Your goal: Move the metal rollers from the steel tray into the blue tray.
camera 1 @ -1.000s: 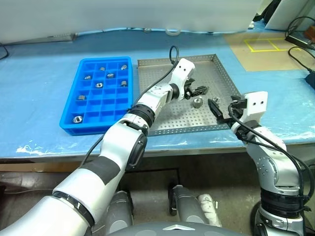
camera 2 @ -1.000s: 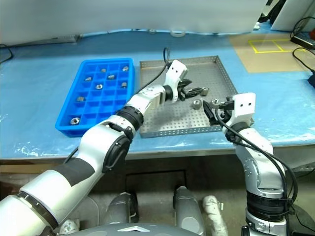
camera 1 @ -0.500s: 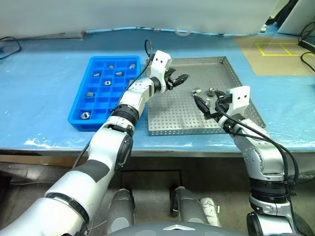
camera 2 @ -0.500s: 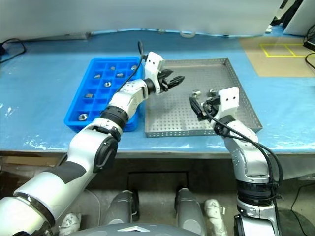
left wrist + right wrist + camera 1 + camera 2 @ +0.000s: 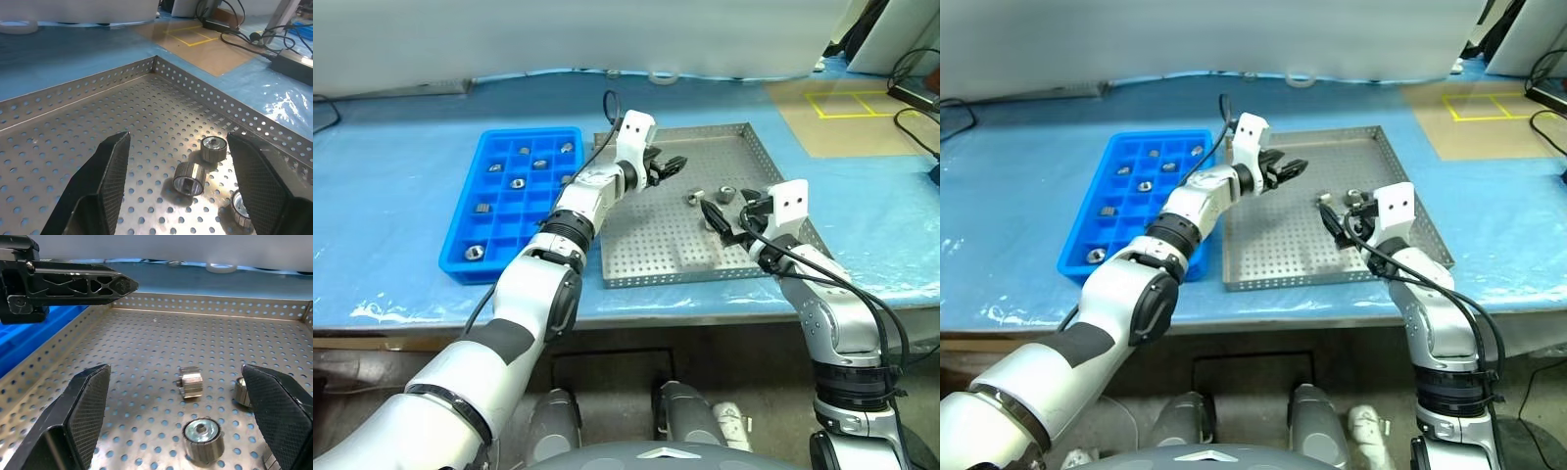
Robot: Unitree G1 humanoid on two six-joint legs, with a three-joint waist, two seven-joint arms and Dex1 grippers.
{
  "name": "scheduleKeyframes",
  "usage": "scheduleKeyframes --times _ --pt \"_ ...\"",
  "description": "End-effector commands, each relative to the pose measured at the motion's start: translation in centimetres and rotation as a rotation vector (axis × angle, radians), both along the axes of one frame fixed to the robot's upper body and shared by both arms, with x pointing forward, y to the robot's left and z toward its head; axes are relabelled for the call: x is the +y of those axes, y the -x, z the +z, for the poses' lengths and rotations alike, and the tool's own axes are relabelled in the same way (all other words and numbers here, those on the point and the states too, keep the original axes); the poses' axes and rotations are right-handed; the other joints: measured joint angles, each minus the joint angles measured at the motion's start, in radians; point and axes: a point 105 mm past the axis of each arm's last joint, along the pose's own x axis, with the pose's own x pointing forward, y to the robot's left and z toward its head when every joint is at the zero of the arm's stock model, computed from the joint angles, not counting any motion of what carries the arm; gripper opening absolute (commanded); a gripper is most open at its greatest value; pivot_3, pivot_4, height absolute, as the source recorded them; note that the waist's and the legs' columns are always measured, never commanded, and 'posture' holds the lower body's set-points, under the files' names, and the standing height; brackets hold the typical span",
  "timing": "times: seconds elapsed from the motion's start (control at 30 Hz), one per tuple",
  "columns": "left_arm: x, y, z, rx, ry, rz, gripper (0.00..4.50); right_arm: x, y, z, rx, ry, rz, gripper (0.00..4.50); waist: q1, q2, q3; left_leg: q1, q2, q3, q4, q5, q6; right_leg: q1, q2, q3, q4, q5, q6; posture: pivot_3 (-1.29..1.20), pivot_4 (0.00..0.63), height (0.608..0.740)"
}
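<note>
The nearest metal roller (image 5: 709, 225) (image 5: 241, 207) is partly behind my right gripper's finger in the steel tray. I need to close my left gripper around its sides next.
The steel tray (image 5: 656, 250) lies mid-table with four metal rollers (image 5: 693, 199) grouped near its right side; up close they show as short ring-like pieces (image 5: 190, 177) (image 5: 203, 433). The blue tray (image 5: 460, 257) sits just left of it and holds several rollers (image 5: 517, 182) in its compartments. My left gripper (image 5: 676, 164) hovers level over the steel tray's far left part, open and empty, a short way left of the rollers. My right gripper (image 5: 724, 211) is at the tray's right side, open wide, with the rollers just in front of its fingers (image 5: 88, 406).
A blue sheet covers the table. A white tape roll (image 5: 663, 75) lies at the back edge. A brown pad with a yellow taped square (image 5: 842, 103) and cables (image 5: 911, 83) sit at the far right. The table's front edge runs just below both trays.
The camera view has shifted. My left gripper has moved left across the steel tray, away from the rollers and toward the blue tray's side, still empty. The right gripper has moved further in over the tray.
</note>
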Motion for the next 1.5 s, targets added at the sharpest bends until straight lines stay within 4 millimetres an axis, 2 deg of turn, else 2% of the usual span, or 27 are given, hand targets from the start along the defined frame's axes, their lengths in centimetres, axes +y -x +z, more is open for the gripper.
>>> scheduleKeyframes --times 0.03,0.07,0.1,0.13,0.17,0.2,0.23,0.27,0.3,0.33,0.37,0.4,0.43,0.47,0.5,0.53,0.57,0.6,0.67,0.77,0.9,1.0,1.07,1.13,1.27,1.4,1.5 --pt "-0.5 0.3 1.1 -0.038 0.013 -0.029 3.32 0.3 0.6 1.3 -0.063 0.011 0.003 4.50 0.000 0.004 -0.003 -0.002 -0.002 -0.001 0.002 -0.008 0.003 0.002 0.000 0.002 0.002 -0.010 0.001 -0.38 0.150 0.740" --pt "-0.7 0.4 1.1 -0.037 0.015 -0.035 3.32 0.4 0.7 1.3 -0.061 0.013 0.004 4.50 -0.001 0.008 -0.005 -0.006 -0.004 -0.003 0.007 -0.013 0.011 0.003 0.001 0.004 0.003 -0.017 0.000 -0.38 0.150 0.740" --pt "-0.8 0.4 1.1 -0.035 0.019 -0.039 3.32 0.4 0.7 1.2 -0.061 0.012 0.003 4.50 -0.004 0.011 -0.007 -0.012 -0.008 -0.008 0.017 -0.024 0.029 0.003 0.004 0.009 0.006 -0.023 0.001 -0.38 0.150 0.740" --pt "-0.9 0.5 1.1 -0.035 0.017 -0.045 3.32 0.4 0.7 1.2 -0.062 0.011 -0.001 4.50 -0.011 0.012 -0.008 -0.018 -0.013 -0.016 0.026 -0.032 0.042 0.002 0.005 0.018 0.013 -0.032 -0.007 -0.39 0.150 0.740" --pt "-1.0 0.6 1.0 -0.038 0.015 -0.048 3.32 0.3 0.7 1.3 -0.063 0.011 -0.004 4.50 -0.017 0.012 -0.009 -0.013 -0.016 -0.022 0.032 -0.039 0.051 -0.006 0.006 0.025 0.035 -0.044 -0.023 -0.39 0.150 0.740" --pt "-1.0 0.6 1.0 -0.037 0.014 -0.050 3.32 0.3 0.7 1.3 -0.065 0.010 -0.005 4.50 -0.023 0.010 -0.011 -0.007 -0.018 -0.034 0.035 -0.045 0.053 -0.028 -0.001 0.030 0.077 -0.051 -0.033 -0.39 0.150 0.740" --pt "-1.1 0.6 1.1 -0.038 0.015 -0.054 3.32 0.3 0.7 1.3 -0.066 0.011 -0.007 4.50 -0.034 0.001 -0.017 0.001 -0.024 -0.049 0.037 -0.054 0.042 -0.059 -0.010 0.030 0.133 -0.052 -0.034 -0.39 0.150 0.740" --pt "-1.1 0.7 1.1 -0.039 0.015 -0.055 3.32 0.3 0.7 1.3 -0.066 0.010 -0.009 4.50 -0.040 -0.024 -0.028 0.006 -0.036 -0.069 0.045 -0.063 0.034 -0.098 -0.028 0.034 0.189 -0.049 -0.027 -0.39 0.150 0.740" --pt "-1.1 0.7 1.1 -0.038 0.015 -0.056 3.32 0.3 0.8 1.3 -0.066 0.010 -0.009 4.50 -0.046 -0.043 -0.033 0.004 -0.061 -0.078 0.060 -0.074 0.038 -0.136 -0.043 0.051 0.180 -0.043 -0.003 -0.39 0.150 0.740" --pt "-1.2 0.7 1.0 -0.034 0.016 -0.058 3.32 0.2 0.8 1.3 -0.065 0.012 -0.011 4.50 -0.051 -0.034 -0.032 -0.018 -0.087 -0.078 0.101 -0.083 0.048 -0.123 -0.045 0.083 0.165 -0.073 0.044 -0.39 0.150 0.740" --pt "-1.2 0.7 1.0 -0.032 0.017 -0.059 3.32 0.2 0.8 1.2 -0.064 0.013 -0.013 4.50 -0.040 -0.031 -0.033 -0.058 -0.081 -0.080 0.160 -0.089 0.069 -0.112 -0.030 0.110 0.174 -0.091 0.046 -0.39 0.150 0.740" --pt "-1.3 0.8 1.0 -0.030 0.019 -0.062 3.32 0.2 0.8 1.2 -0.063 0.011 -0.013 4.50 -0.030 -0.021 -0.037 -0.089 -0.086 -0.067 0.199 -0.073 0.068 -0.100 -0.016 0.121 0.174 -0.093 0.046 -0.39 0.150 0.740" --pt "-1.3 0.9 1.0 -0.028 0.022 -0.067 3.32 0.2 0.8 1.2 -0.063 0.010 -0.013 4.50 -0.030 -0.005 -0.036 -0.116 -0.095 -0.062 0.182 -0.055 0.040 -0.094 0.005 0.112 0.173 -0.093 0.046 -0.39 0.150 0.740" --pt "-1.4 0.9 1.0 -0.029 0.024 -0.071 3.32 0.2 0.8 1.2 -0.064 0.008 -0.013 4.50 -0.027 -0.002 -0.033 -0.136 -0.092 -0.061 0.149 -0.061 0.053 -0.088 0.024 0.086 0.179 -0.093 0.046 -0.39 0.150 0.740" --pt "-1.4 1.0 1.0 -0.029 0.026 -0.075 3.32 0.2 0.8 1.2 -0.064 0.008 -0.013 4.50 -0.033 0.002 -0.031 -0.137 -0.074 -0.075 0.164 -0.060 0.054 -0.082 0.028 0.061 0.176 -0.090 0.035 -0.39 0.150 0.740" --pt "-1.4 1.0 1.0 -0.029 0.027 -0.077 3.32 0.3 0.8 1.2 -0.063 0.008 -0.013 4.50 -0.033 0.001 -0.030 -0.133 -0.071 -0.076 0.164 -0.060 0.058 -0.082 0.023 0.046 0.176 -0.086 0.028 -0.39 0.150 0.740" --pt "-1.4 1.0 1.0 -0.029 0.026 -0.078 3.32 0.3 0.7 1.2 -0.062 0.009 -0.013 4.50 -0.033 0.000 -0.029 -0.126 -0.073 -0.074 0.161 -0.059 0.061 -0.081 0.013 0.044 0.171 -0.088 0.024 -0.39 0.150 0.740" --pt "-1.4 1.0 0.9 -0.028 0.026 -0.078 3.32 0.3 0.7 1.2 -0.062 0.008 -0.011 4.50 -0.031 0.001 -0.028 -0.122 -0.076 -0.070 0.158 -0.058 0.064 -0.070 0.011 0.046 0.159 -0.095 0.019 -0.39 0.150 0.740" --pt "-1.3 1.0 0.9 -0.025 0.025 -0.076 3.32 0.4 0.7 1.2 -0.062 0.009 -0.008 4.50 -0.024 0.000 -0.027 -0.108 -0.082 -0.064 0.129 -0.045 0.071 -0.057 0.008 0.047 0.137 -0.086 0.023 -0.38 0.150 0.740" --pt "-1.3 1.0 0.8 -0.024 0.015 -0.080 3.32 0.4 0.7 1.2 -0.062 0.008 -0.007 4.50 -0.029 -0.001 -0.027 -0.087 -0.081 -0.049 0.100 -0.030 0.077 -0.033 0.002 0.043 0.104 -0.074 0.014 -0.38 0.150 0.740" --pt "-2.4 1.8 1.7 -0.075 -0.009 -0.155 3.32 0.5 0.6 1.1 -0.059 0.007 -0.004 4.50 -0.035 -0.001 -0.027 -0.086 -0.081 -0.044 0.096 -0.027 0.084 -0.030 -0.001 0.043 0.093 -0.068 0.005 -0.37 0.150 0.740" --pt "-4.3 3.3 2.6 -0.131 -0.071 -0.306 3.32 0.6 0.6 1.0 -0.056 0.010 0.000 4.50 -0.032 -0.001 -0.027 -0.088 -0.081 -0.044 0.095 -0.026 0.085 -0.031 -0.001 0.042 0.091 -0.067 0.005 -0.37 0.150 0.740" --pt "-4.8 3.6 2.9 -0.137 -0.088 -0.348 3.32 0.6 0.5 1.2 -0.059 0.006 -0.002 4.50 -0.033 -0.001 -0.027 -0.092 -0.081 -0.044 0.095 -0.026 0.085 -0.035 -0.002 0.042 0.091 -0.067 0.005 -0.38 0.150 0.740" --pt "-5.3 4.3 1.5 -0.107 -0.138 -0.417 3.32 0.3 0.4 1.6 -0.070 -0.042 -0.018 4.50 -0.037 -0.001 -0.027 -0.096 -0.081 -0.044 0.095 -0.026 0.086 -0.039 -0.002 0.041 0.091 -0.065 0.005 -0.39 0.150 0.740" --pt "-6.1 6.1 -2.9 -0.046 -0.298 -0.543 3.32 -0.6 0.7 3.1 -0.107 -0.155 -0.053 4.50 -0.040 0.000 -0.027 -0.098 -0.081 -0.044 0.092 -0.025 0.085 -0.042 -0.002 0.041 0.092 -0.065 0.005 -0.43 0.150 0.740" --pt "-6.0 6.6 -5.1 -0.026 -0.378 -0.557 3.32 -1.5 2.4 4.8 -0.148 -0.278 -0.038 4.50 -0.043 0.001 -0.026 -0.099 -0.081 -0.044 0.090 -0.024 0.084 -0.045 -0.002 0.040 0.092 -0.065 0.006 -0.49 0.150 0.740" --pt "-6.1 6.6 -5.3 0.006 -0.342 -0.547 3.32 -2.3 4.5 5.0 -0.144 -0.298 -0.012 4.50 -0.038 0.002 -0.026 -0.100 -0.081 -0.044 0.089 -0.025 0.085 -0.044 -0.004 0.038 0.091 -0.065 0.006 -0.52 0.150 0.740"
